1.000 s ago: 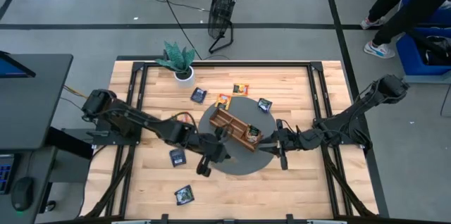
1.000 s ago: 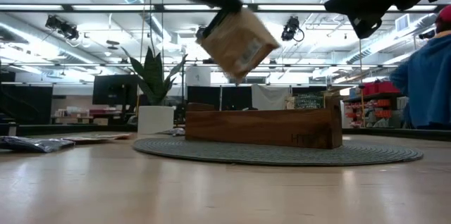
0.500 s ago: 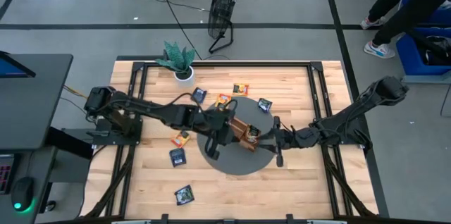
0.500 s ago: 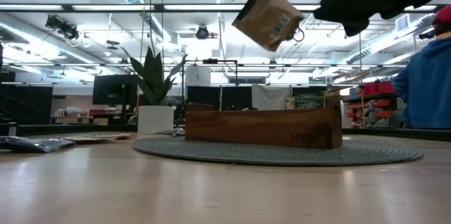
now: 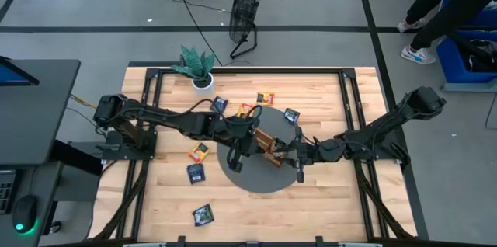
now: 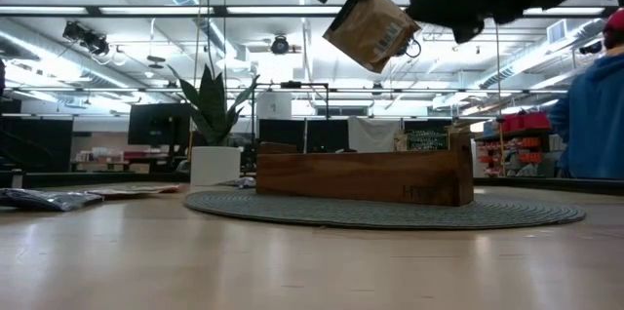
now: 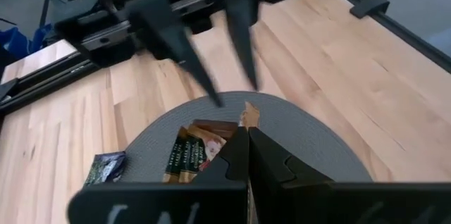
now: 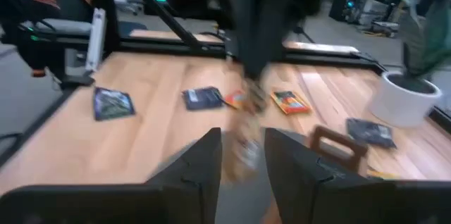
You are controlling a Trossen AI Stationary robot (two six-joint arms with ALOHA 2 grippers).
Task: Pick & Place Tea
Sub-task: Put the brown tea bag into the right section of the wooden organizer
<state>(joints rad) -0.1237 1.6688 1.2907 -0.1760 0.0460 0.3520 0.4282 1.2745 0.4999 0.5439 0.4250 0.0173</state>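
The beige sachet hangs at a slant from its upper edge in my left gripper. So my right gripper should hold it while my left gripper takes its lower corner (image 6: 377,63).
My left gripper (image 5: 242,144) hangs over the long wooden tray (image 5: 260,140), shut on a pale beige tea sachet (image 6: 370,29). My right gripper (image 5: 297,156) is open just right of the tray, its fingers pointing at the sachet and standing apart from it in the low view. Dark sachets (image 5: 219,105) (image 5: 291,116) (image 5: 195,173) and orange ones (image 5: 265,98) (image 5: 199,152) lie flat on the table. Some sachets (image 7: 190,155) sit in the tray. My left gripper (image 7: 248,131) pinches the beige sachet by its upper edge (image 6: 343,3) between the two fingers, coming from above. The sachet hangs tilted below the fingers, lifted clear above the tray (image 6: 366,174). In the left wrist view only its thin edge (image 7: 251,113) shows past the fingertips.
The tray sits on a round grey mat (image 5: 256,181) in mid-table. A potted plant (image 5: 198,68) stands at the far left corner. Another dark sachet (image 5: 203,214) lies near the near edge. A person (image 5: 443,6) stands beyond the far right corner.
My left gripper has carried the beige sachet from the mat's near-left side up and toward the far right, ending above the tray. My right gripper has moved left, closer to the tray and the held sachet.
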